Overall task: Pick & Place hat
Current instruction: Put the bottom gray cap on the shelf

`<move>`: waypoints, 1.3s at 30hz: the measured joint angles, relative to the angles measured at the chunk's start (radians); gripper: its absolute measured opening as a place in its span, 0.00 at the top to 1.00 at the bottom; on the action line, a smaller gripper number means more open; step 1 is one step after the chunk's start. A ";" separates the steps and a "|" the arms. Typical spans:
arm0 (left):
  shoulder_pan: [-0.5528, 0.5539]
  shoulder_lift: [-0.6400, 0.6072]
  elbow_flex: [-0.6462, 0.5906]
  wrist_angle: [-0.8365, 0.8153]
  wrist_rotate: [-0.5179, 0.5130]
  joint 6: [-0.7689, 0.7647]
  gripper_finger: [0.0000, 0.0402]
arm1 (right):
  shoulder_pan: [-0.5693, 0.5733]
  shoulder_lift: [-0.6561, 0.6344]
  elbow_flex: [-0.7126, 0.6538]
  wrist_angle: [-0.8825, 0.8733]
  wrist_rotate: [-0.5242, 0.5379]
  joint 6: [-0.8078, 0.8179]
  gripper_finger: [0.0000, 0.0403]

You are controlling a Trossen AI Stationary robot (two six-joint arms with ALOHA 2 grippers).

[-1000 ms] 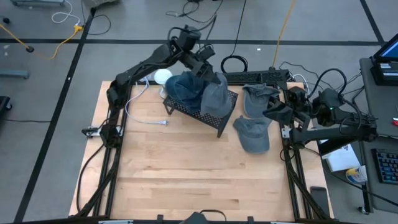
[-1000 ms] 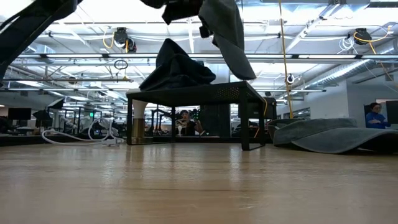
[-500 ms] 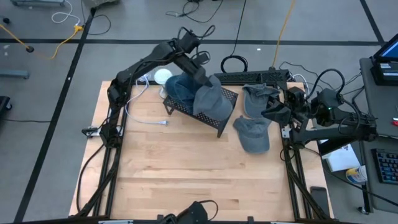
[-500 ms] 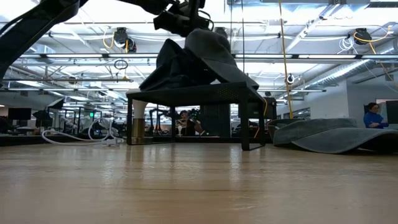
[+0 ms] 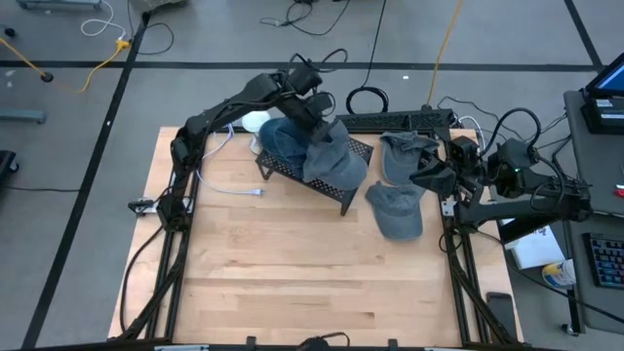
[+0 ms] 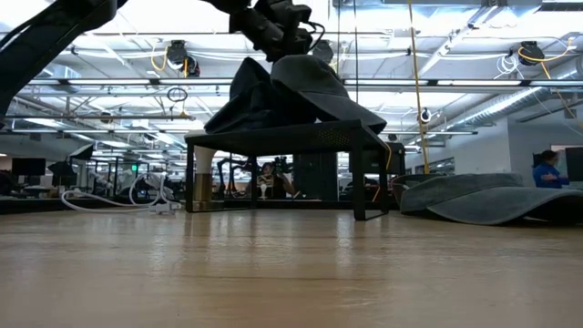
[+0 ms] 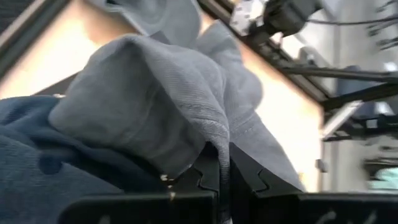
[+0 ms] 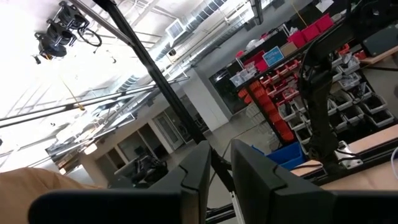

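The grey hat's top leans over the blue hat while my left gripper pinches a slack fold, so it should open, take the grey hat's top [image 5: 332, 148] and move it aside.
A grey hat [image 5: 334, 161] lies on a black mesh rack [image 5: 292, 174] at the table's far middle, partly over a dark blue hat [image 5: 279, 136] on the same rack. My left gripper [image 5: 317, 115] stands above the rack's far side, shut on the grey hat [image 7: 155, 106]. In the low view the grey hat [image 6: 323, 91] drapes from the gripper [image 6: 287, 36] down onto the rack top [image 6: 273, 137]. My right gripper [image 5: 429, 175] waits folded back at the table's right edge, its fingers a little apart with nothing between them [image 8: 221, 180]. My left gripper pinches a raised fold of the grey hat's cloth [image 7: 222, 146] between its two fingers. The fingers slant down from the table's far side. The hat's crown rests on the rack and against the blue hat [image 7: 37, 174], and the cloth is slack.
Two more grey hats [image 5: 405, 151] [image 5: 395, 210] lie on the table right of the rack, near my right arm. A white cable [image 5: 229, 180] and a white round object [image 5: 253, 120] sit left of the rack. Bare wood lies toward the near edge.
My left gripper has come down and tipped forward, still shut on the grey hat. The hat, which hung from the gripper over the rack's right end, now lies on the rack and leans on the blue hat.
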 joint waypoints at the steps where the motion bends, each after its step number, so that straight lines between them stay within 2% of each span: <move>1: -0.008 0.000 0.000 -0.001 -0.030 0.006 0.99 | 0.000 0.000 0.000 0.000 -0.001 0.000 0.86; 9: -0.079 0.000 0.000 -0.006 -0.256 0.082 0.98 | 0.000 0.000 0.000 0.000 -0.004 -0.034 0.86; 16: -0.128 0.000 0.000 -0.060 -0.496 0.151 0.99 | 0.000 0.000 0.000 0.000 -0.005 -0.048 0.86; 22: -0.168 0.000 0.000 -0.031 -0.604 0.195 0.96 | 0.000 0.000 0.000 0.000 -0.007 -0.056 0.86; 27: -0.184 0.000 0.000 -0.027 -0.610 0.220 0.97 | 0.000 0.000 0.000 0.000 -0.008 -0.044 0.86; 31: -0.188 -0.011 0.000 -0.028 -0.631 0.197 0.88 | 0.000 0.000 0.000 0.000 -0.004 -0.045 0.86; 36: -0.188 -0.052 -0.001 -0.043 -0.730 0.143 0.69 | 0.000 0.000 0.000 -0.001 -0.003 -0.049 0.82; 39: -0.186 -0.093 -0.001 -0.027 -0.747 0.116 0.59 | 0.000 0.000 0.000 -0.001 -0.004 -0.065 0.80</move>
